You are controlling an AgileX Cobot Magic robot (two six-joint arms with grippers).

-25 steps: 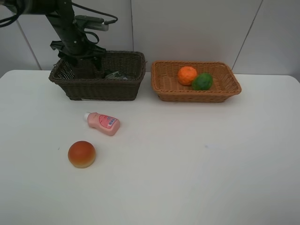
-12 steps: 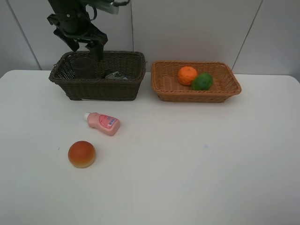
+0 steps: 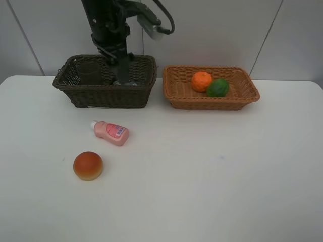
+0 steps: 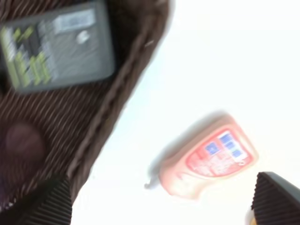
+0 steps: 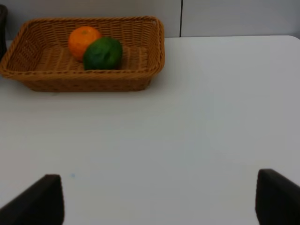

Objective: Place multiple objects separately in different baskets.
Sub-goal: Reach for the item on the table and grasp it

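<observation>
The robot's left gripper should next move to the pink white-capped bottle and close on its red label (image 3: 117, 132) (image 4: 220, 153), near the end of the bottle away from the cap.
My left gripper (image 3: 121, 74) hangs open and empty over the right part of the dark brown basket (image 3: 101, 96). The mauve cup (image 3: 91, 73) stands in that basket's left end. In the left wrist view the grey pack (image 4: 56, 44) lies flat inside the basket (image 4: 110, 110). The pink white-capped bottle (image 3: 111, 132) (image 4: 206, 157) lies on the table just in front of it. The peach-like fruit (image 3: 88, 165) sits nearer the front left. The orange (image 3: 202, 80) and the green lime (image 3: 217, 87) rest in the light tan basket (image 3: 212, 104). My right gripper (image 5: 159, 201) is open with nothing between its fingers, facing that basket (image 5: 84, 82).
A pale panelled wall runs directly behind both baskets. The white table stretches wide to the front and right of the peach and pink bottle. The right arm does not show in the exterior high view.
My left gripper rose out of the dark basket's left end, leaving the mauve cup there, and swung right over the basket's right part. Nothing else moved.
</observation>
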